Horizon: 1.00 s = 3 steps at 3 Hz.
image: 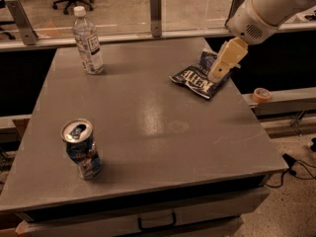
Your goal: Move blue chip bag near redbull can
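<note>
My gripper should grasp the far half of the blue chip bag (218, 67), so that its near end toward the redbull can stays free.
The blue chip bag (194, 77), dark navy with white block letters, lies flat near the far right edge of the grey table (163, 147). The redbull can (81, 149), blue and silver with an opened pull-tab top, stands upright at the front left. My gripper (217, 73), cream-coloured on a white arm that comes in from the top right, hangs over the right part of the bag and hides a little of it. Whether it touches the bag cannot be told. The can and the bag are far apart across the table.
A clear plastic bottle (88, 42) with a white cap stands at the far left of the table. A glass barrier with metal posts (156, 13) runs behind the table. An orange tape roll (261, 94) lies on a ledge to the right. Cables lie on the floor at the right.
</note>
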Motion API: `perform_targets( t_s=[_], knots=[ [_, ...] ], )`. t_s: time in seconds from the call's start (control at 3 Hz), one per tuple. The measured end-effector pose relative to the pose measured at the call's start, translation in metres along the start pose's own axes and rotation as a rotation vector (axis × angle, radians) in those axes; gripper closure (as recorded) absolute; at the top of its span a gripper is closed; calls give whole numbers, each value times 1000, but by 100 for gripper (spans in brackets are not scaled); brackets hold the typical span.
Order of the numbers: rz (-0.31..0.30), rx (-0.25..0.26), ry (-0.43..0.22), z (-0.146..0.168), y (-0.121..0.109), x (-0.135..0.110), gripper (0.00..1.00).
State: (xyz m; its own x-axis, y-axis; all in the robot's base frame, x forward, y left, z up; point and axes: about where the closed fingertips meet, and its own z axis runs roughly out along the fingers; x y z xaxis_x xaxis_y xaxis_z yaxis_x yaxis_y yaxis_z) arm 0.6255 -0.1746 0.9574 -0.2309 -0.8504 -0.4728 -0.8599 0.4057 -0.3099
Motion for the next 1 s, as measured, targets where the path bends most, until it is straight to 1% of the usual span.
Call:
perform_targets(
  t_s=[0.33, 0.67, 1.0],
  knots=[
    [0, 0, 0, 0, 0, 0, 0],
    [47, 25, -24, 5, -9, 1, 0],
    [147, 51, -109, 22, -33, 4, 0]
  ],
)
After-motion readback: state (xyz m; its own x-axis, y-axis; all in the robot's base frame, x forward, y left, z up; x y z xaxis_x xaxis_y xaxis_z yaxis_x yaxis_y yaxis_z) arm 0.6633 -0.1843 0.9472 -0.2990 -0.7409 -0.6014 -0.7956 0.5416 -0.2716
